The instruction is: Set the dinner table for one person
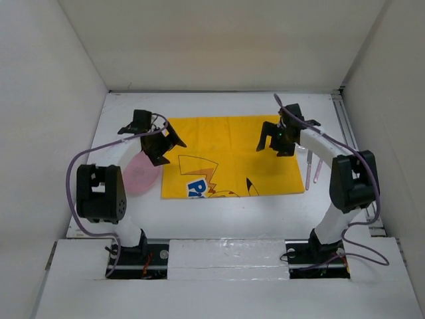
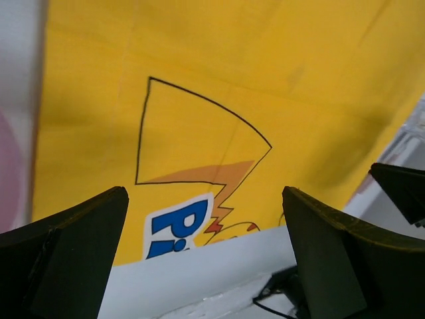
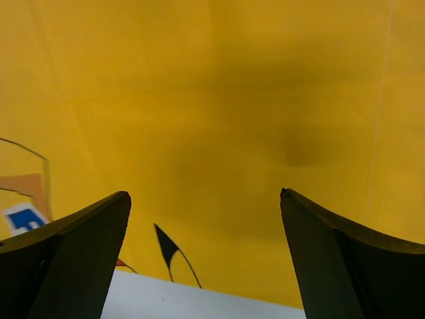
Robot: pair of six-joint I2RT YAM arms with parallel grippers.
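My left gripper needs to go to the pink plate next and close on the plate's rim (image 1: 127,190), on the side that faces away from the yellow placemat.
The white dinner table (image 1: 226,212) carries a yellow cartoon-print placemat (image 1: 229,156) spread flat in its middle. My left gripper (image 1: 166,143) hovers over the placemat's left edge, open and empty. In the left wrist view the gripper (image 2: 204,193) has its jaws wide apart over the placemat (image 2: 232,100), with bare table (image 2: 199,272) below. My right gripper (image 1: 273,141) hovers over the placemat's upper right part, open and empty. In the right wrist view the gripper (image 3: 204,194) shows only the placemat (image 3: 219,100) and a strip of table (image 3: 186,299) between its jaws.
A pink plate (image 1: 141,174) lies left of the placemat, partly under my left arm; its edge shows in the left wrist view (image 2: 10,173). Two pink utensils (image 1: 313,165) lie right of the placemat beside my right arm. White walls enclose three sides.
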